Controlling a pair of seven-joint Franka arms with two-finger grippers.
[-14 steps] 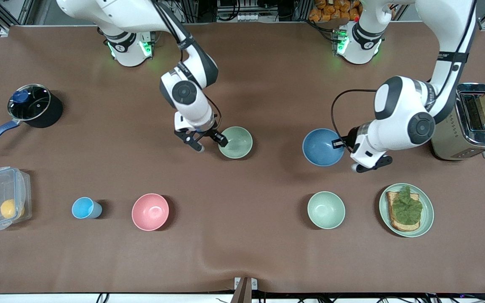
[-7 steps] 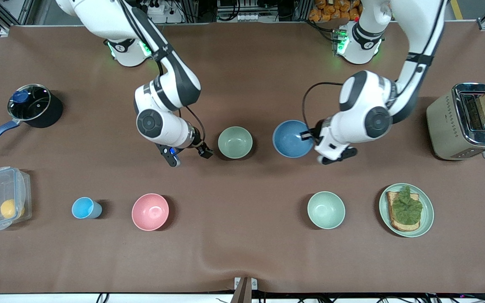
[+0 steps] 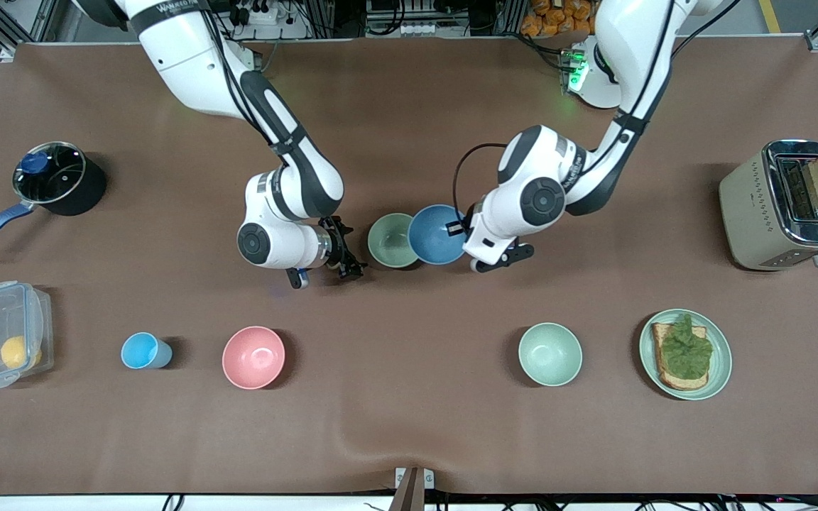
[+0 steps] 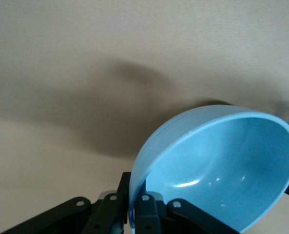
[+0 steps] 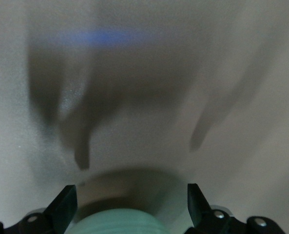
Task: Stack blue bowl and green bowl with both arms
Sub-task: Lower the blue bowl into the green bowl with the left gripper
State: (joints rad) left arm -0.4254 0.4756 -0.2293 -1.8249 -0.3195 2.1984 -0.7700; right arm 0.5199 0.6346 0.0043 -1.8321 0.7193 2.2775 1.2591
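Next, I release the blue bowl from my left gripper inside the sage-green bowl (image 3: 394,239) between my arms.
The sage-green bowl (image 3: 388,241) stands on the table mid-way between the arms. The blue bowl (image 3: 437,234) is held tilted in the air, and its edge overlaps the green bowl's rim on the side toward the left arm's end. My left gripper (image 3: 460,229) is shut on the blue bowl's rim, as the left wrist view shows (image 4: 137,209) with the blue bowl (image 4: 222,170) filling its jaws. My right gripper (image 3: 325,273) is open and empty, low beside the green bowl toward the right arm's end. In the right wrist view the gripper (image 5: 130,204) is wide open, with the green bowl's wall (image 5: 117,223) just outside it.
A pink bowl (image 3: 253,357), a light-blue cup (image 3: 143,350), a pale mint bowl (image 3: 549,353) and a green plate (image 3: 720,362) with toast and lettuce lie nearer the camera. A toaster (image 3: 757,206), a lidded pot (image 3: 54,177) and a plastic box (image 3: 4,344) stand at the ends.
My left arm has carried the blue bowl sideways until it overlaps the green bowl. My right gripper has drawn back, open, from the green bowl.
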